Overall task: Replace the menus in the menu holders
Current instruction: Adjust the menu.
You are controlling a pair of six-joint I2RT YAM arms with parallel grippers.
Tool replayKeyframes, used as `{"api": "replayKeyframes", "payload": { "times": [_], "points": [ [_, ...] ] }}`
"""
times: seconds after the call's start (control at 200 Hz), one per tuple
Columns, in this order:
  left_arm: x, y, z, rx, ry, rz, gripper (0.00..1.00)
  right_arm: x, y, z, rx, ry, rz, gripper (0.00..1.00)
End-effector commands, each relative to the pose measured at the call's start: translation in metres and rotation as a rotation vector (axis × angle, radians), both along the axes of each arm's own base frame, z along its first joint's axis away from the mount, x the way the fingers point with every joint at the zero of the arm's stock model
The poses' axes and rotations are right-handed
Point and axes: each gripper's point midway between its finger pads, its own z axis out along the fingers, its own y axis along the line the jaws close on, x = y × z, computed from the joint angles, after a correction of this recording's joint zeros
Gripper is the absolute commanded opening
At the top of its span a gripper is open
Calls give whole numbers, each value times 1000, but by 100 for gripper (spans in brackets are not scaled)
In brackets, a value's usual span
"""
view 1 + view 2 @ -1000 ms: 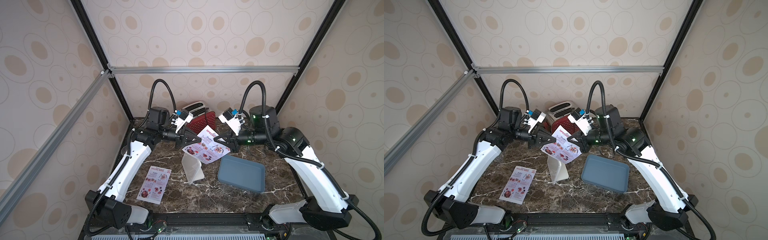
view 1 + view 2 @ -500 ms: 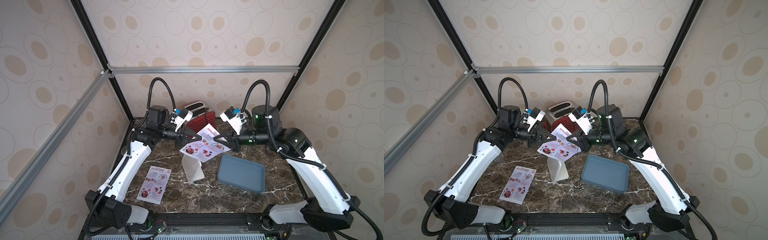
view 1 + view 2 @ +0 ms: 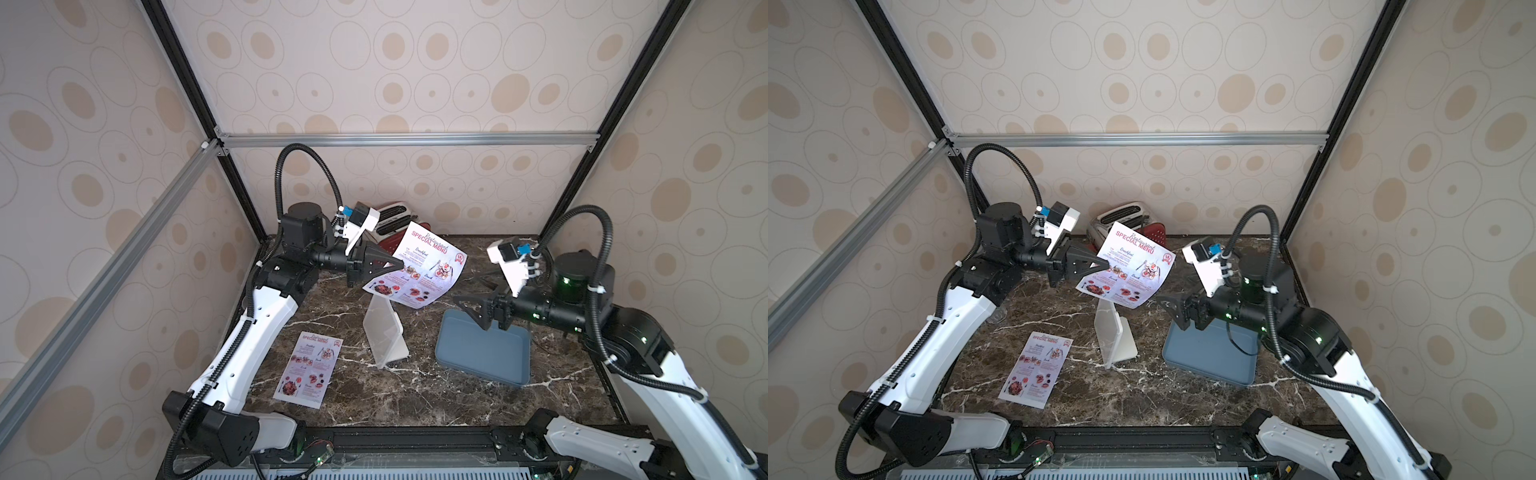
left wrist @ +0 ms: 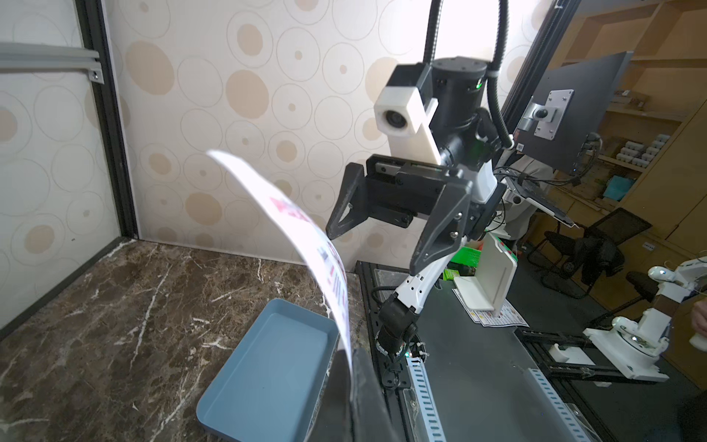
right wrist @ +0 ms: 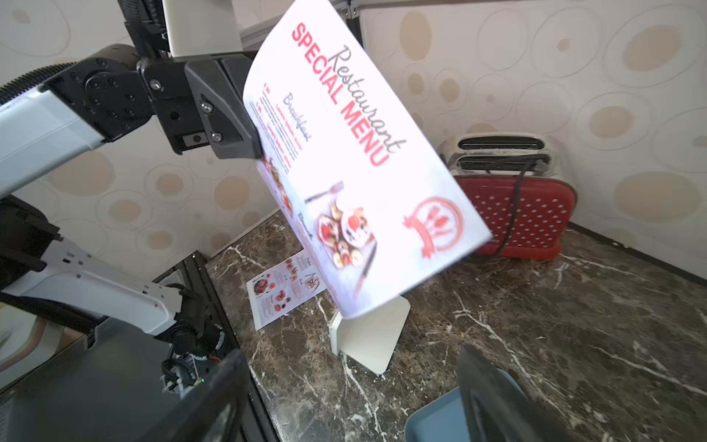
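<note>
The menu hangs curved and slanted from my left gripper, so next my right gripper takes its opposite edge low down (image 3: 442,293) before the menu enters the holder.
My left gripper (image 3: 400,264) (image 4: 350,367) is shut on the edge of one menu (image 3: 419,270) (image 5: 352,160), a white sheet headed "SPECIAL MENU". The sheet hangs curved in the air above the clear menu holder (image 3: 384,332) (image 5: 369,336), which stands without a sheet in it mid-table. My right gripper (image 3: 469,291) (image 5: 348,382) is open and holds nothing, to the right of the sheet and over the tray's far-left corner. A second menu (image 3: 309,370) (image 3: 1036,370) lies flat on the marble at front left.
A blue-grey tray (image 3: 484,357) (image 4: 267,363) sits right of the holder. A toaster with a silver top (image 3: 392,220) and a red dotted body stands at the back wall. Black frame posts mark the back corners.
The right gripper has opened, let go of the held menu and drawn back to the right. The left gripper keeps the sheet, which now hangs from it alone.
</note>
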Motion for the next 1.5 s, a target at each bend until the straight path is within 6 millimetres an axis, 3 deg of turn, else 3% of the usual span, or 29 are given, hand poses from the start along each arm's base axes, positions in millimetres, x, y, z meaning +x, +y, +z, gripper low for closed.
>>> {"api": "replayKeyframes", "payload": {
  "times": [0.0, 0.055, 0.12, 0.316, 0.556, 0.771, 0.927, 1.017, 1.167, 1.492],
  "points": [
    [-11, 6, 37, -56, -120, 4, 0, -11, -1, -31, -21, 31, 35, 84],
    [-13, 6, 43, -66, -139, 5, 0, -22, 7, -45, 8, 56, 105, 79],
    [-14, 7, 48, -74, -152, 4, 0, -32, 20, -48, 55, 38, 191, 74],
    [-16, 7, 56, -85, -163, 0, 0, -28, 55, -29, 94, -125, 287, 77],
    [-21, 7, 60, -91, -163, -11, 0, 4, 55, 3, 190, -247, 142, 81],
    [-23, 7, 60, -91, -159, -18, 0, 4, 65, 23, 246, -269, 180, 79],
    [-21, 7, 59, -90, -155, -11, 0, -1, 72, 42, 289, -269, 228, 64],
    [-20, 6, 57, -88, -149, -11, 0, -2, 71, 45, 304, -275, 230, 50],
    [-19, 6, 56, -87, -146, -7, 0, -6, 73, 44, 317, -273, 248, 35],
    [-17, 5, 50, -75, -108, 0, 0, -3, 79, 48, 329, -280, 267, 18]
  ]
}}
